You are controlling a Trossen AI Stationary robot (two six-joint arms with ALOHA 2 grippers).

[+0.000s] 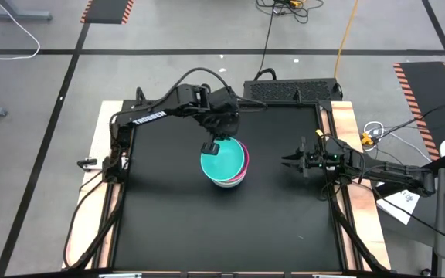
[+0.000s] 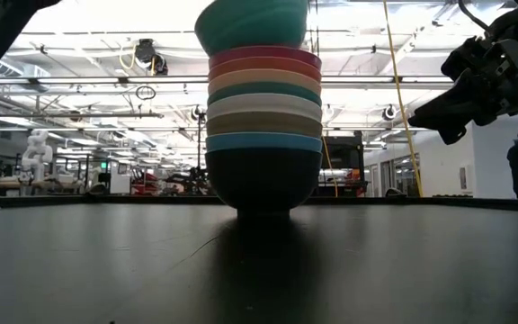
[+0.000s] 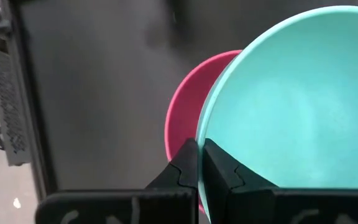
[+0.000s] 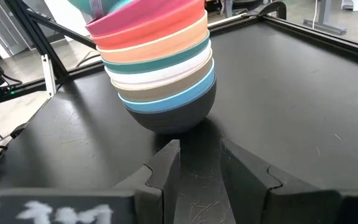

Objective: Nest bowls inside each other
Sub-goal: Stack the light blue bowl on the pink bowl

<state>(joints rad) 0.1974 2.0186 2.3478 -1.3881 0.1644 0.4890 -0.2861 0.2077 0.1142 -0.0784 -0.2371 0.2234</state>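
Note:
My left gripper is going to release the turquoise bowl inside the magenta bowl at the top of the stack (image 1: 217, 174).
A stack of nested bowls (image 2: 263, 135) stands on its black bottom bowl (image 4: 179, 115) in the middle of the table; above it come blue, olive-grey, white, dark green, peach, red-pink and magenta. My left gripper (image 1: 211, 147) is shut on the turquoise bowl (image 1: 222, 162), which sits slightly tilted right over the stack's top (image 2: 252, 22). In the left wrist view the pink rim (image 3: 185, 112) shows under it. My right gripper (image 1: 287, 162) waits open to the right of the stack, pointing at it (image 4: 197, 149). My left gripper holds the turquoise bowl by its rim (image 3: 202, 134) on the far-left side, one finger inside the bowl and one outside. The fingers (image 3: 219, 165) come from above, pointing down. The bowl is a little tilted over the stack; whether its underside (image 2: 259, 49) touches the magenta bowl, I cannot tell.
The black mat (image 1: 269, 224) lies bare around the stack, with wooden table edges (image 1: 346, 123) at the sides. A dark box (image 1: 292, 91) stands at the far edge. Cables and paper lie to the right of the table.

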